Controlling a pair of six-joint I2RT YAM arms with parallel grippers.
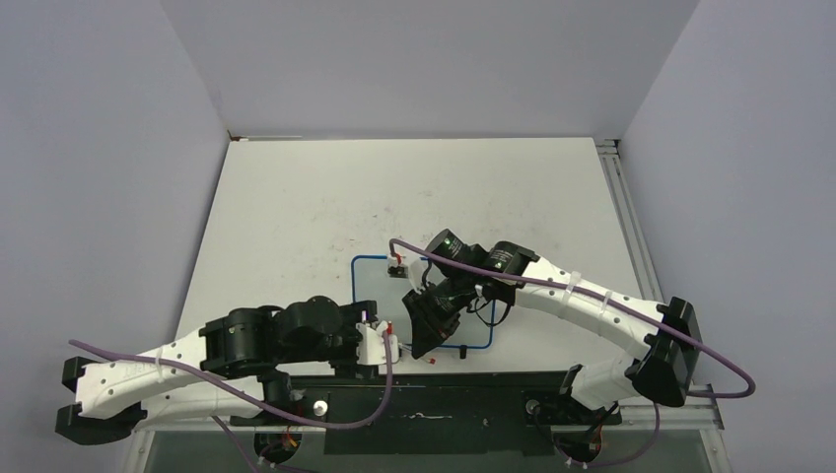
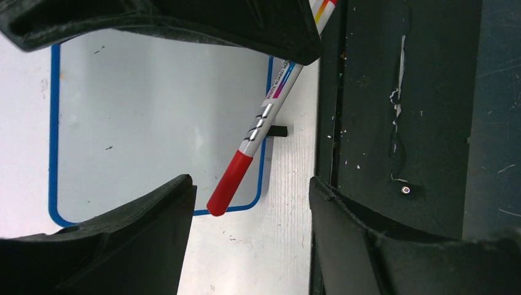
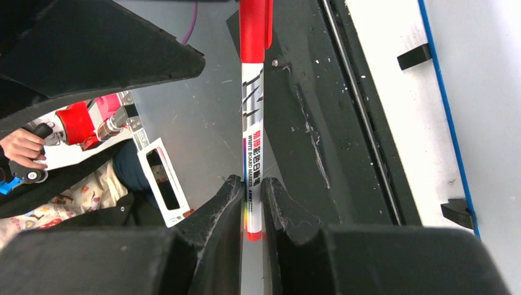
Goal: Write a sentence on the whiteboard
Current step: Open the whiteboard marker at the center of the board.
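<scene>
The robot's right gripper is only at the marker's tail end, so the left gripper will hold the red cap while the right gripper takes the marker's middle [image 3: 252, 138] before uncapping.
The whiteboard [image 1: 380, 286], white with a thin blue frame, lies flat near the table's front edge. My right gripper [image 3: 252, 184] is shut on the tail end of a white marker [image 3: 252, 147]. The marker's red cap [image 2: 228, 184] slants down over the board's near corner [image 2: 153, 110]. My left gripper [image 2: 249, 184] is open, its black fingers [image 2: 147, 227] standing wide on either side of the cap without touching it. In the top view the two grippers, left [image 1: 394, 343] and right [image 1: 426, 340], meet over the board's front edge.
A black strip [image 2: 399, 123] runs along the table's near edge, in front of the board. Small black clips [image 3: 413, 56] sit on the board's long edge. A person's hand [image 3: 21, 147] shows beyond the table front. Grey walls enclose the table.
</scene>
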